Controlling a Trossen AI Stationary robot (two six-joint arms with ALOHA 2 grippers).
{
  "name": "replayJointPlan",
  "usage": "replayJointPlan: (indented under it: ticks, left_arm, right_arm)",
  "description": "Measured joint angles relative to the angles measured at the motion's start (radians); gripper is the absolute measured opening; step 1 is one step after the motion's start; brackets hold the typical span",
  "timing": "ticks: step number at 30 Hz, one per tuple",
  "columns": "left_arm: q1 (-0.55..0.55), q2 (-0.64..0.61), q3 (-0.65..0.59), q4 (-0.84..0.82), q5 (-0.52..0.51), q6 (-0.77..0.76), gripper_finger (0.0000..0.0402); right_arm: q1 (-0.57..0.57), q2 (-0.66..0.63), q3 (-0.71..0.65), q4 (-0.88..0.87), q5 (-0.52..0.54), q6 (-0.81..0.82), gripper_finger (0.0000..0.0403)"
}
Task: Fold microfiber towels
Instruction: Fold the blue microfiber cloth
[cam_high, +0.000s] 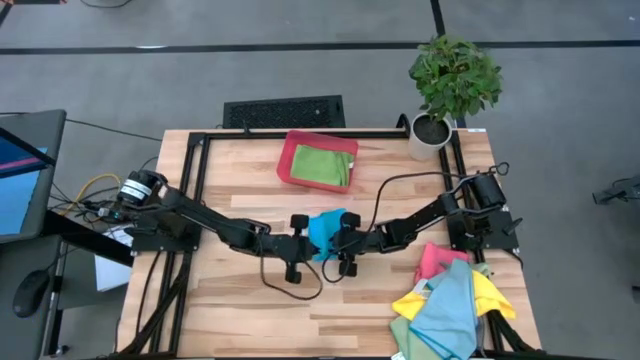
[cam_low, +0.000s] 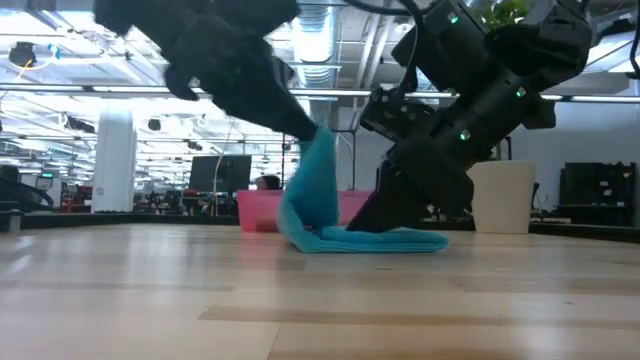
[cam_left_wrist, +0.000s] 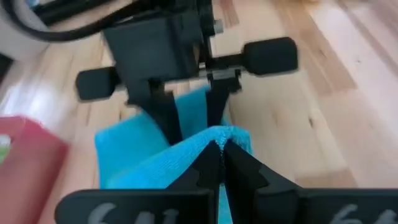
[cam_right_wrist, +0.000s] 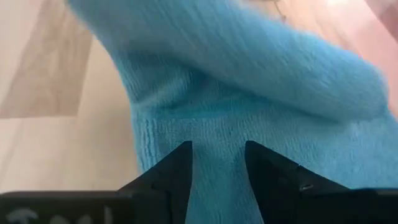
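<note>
The raised fold, now at the table's middle, will be let go by my left gripper, and I will leave it on the flat part of the blue towel (cam_high: 333, 236) (cam_left_wrist: 171, 157), between both of my grippers.
A light blue microfiber towel (cam_high: 325, 230) lies at the table's middle. One part of it is raised, and the rest (cam_low: 385, 240) lies flat on the wood. My left gripper (cam_left_wrist: 222, 144) is shut on the raised part. My right gripper (cam_right_wrist: 217, 152) faces it from the table's right, open, with its fingertips down on the flat part. A green towel (cam_high: 322, 165) lies in the red tray (cam_high: 290, 160) at the far side. Several more towels (cam_high: 450, 300) are heaped at the near right corner. My left gripper pinches a bunched fold of the blue towel (cam_left_wrist: 214, 134) between its two fingertips, coming slanting down from the table's left. That part stands lifted (cam_low: 318, 160), and the cloth hangs slack from it down to the table. My right gripper rests both spread fingertips (cam_left_wrist: 168, 121) on the flat part of the blue towel (cam_right_wrist: 217, 124), slanting down from the table's right. The cloth under them lies on the table. Cloth shows in the gap between the fingers.
A potted plant (cam_high: 450, 85) stands at the far right corner. Black frame rails (cam_high: 200, 170) run along the table's left, right and far sides. Bare wood (cam_high: 250, 310) lies near the front edge, left of the towel heap.
</note>
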Motion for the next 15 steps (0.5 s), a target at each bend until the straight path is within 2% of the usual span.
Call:
replayJointPlan:
  ticks: [6, 11, 15]
  left_arm:
    - [0.003, 0.055, 0.033, -0.006, -0.066, 0.028, 0.0002]
    - [0.020, 0.079, 0.040, 0.036, -0.024, 0.040, 0.0002]
    - [0.036, 0.107, 0.042, 0.069, -0.002, 0.041, 0.0002]
  right_arm:
    - [0.026, -0.093, 0.002, -0.101, 0.037, 0.013, 0.0175]
    - [0.070, -0.186, -0.002, -0.204, 0.089, 0.053, 0.0175]
    - [0.094, -0.209, -0.002, -0.285, 0.154, 0.096, 0.0175]
